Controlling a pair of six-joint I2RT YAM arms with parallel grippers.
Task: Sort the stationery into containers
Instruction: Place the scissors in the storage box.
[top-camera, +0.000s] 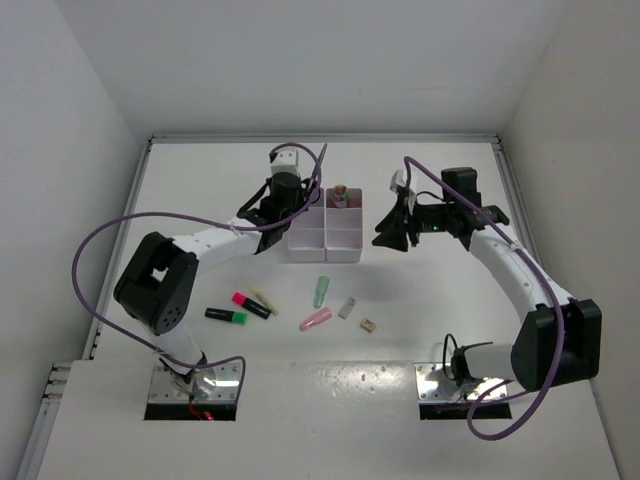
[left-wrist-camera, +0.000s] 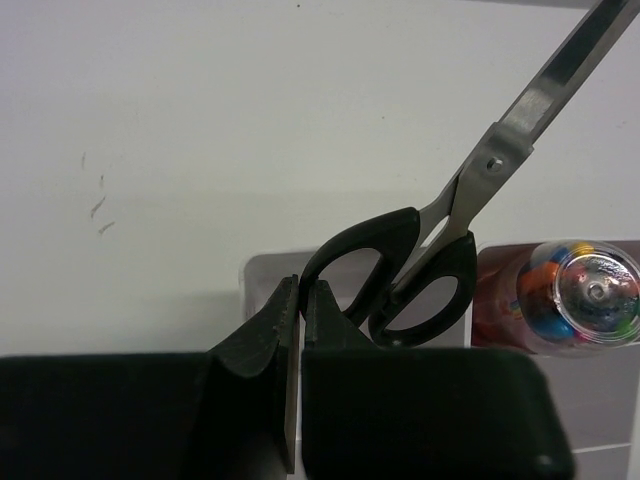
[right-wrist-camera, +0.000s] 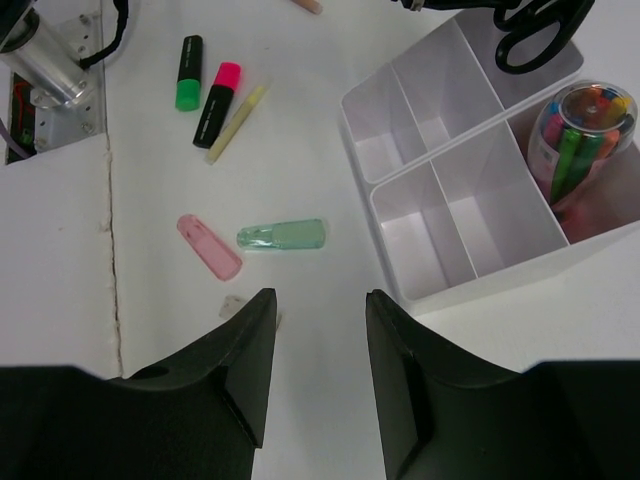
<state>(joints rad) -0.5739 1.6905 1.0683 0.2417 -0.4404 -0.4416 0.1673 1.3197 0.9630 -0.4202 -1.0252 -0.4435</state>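
Observation:
My left gripper needs to let go of the black-handled scissors in the back compartment (top-camera: 317, 193) (left-wrist-camera: 395, 290) beside the clear tube of coloured pieces.
The white six-compartment tray (top-camera: 322, 240) stands mid-table. Black-handled scissors (left-wrist-camera: 400, 290) hang with their handles over its back-left compartment, blades sticking out over the rim; the right wrist view shows them too (right-wrist-camera: 540, 30). My left gripper (left-wrist-camera: 301, 288) is shut on the handle loop, holding the scissors. My right gripper (right-wrist-camera: 318, 300) hovers open and empty to the right of the tray (right-wrist-camera: 500, 280). On the table lie a pink highlighter (top-camera: 250, 304), a green highlighter (top-camera: 227, 316), a tan stick (top-camera: 265, 300), a green piece (right-wrist-camera: 283, 235) and a pink piece (right-wrist-camera: 208, 246).
A clear tube of coloured pieces (right-wrist-camera: 580, 130) stands in a back compartment. Two tiny erasers (top-camera: 347, 308) (top-camera: 368, 324) lie right of the pastel pieces. White walls enclose the table on three sides. Purple cables loop from both arms.

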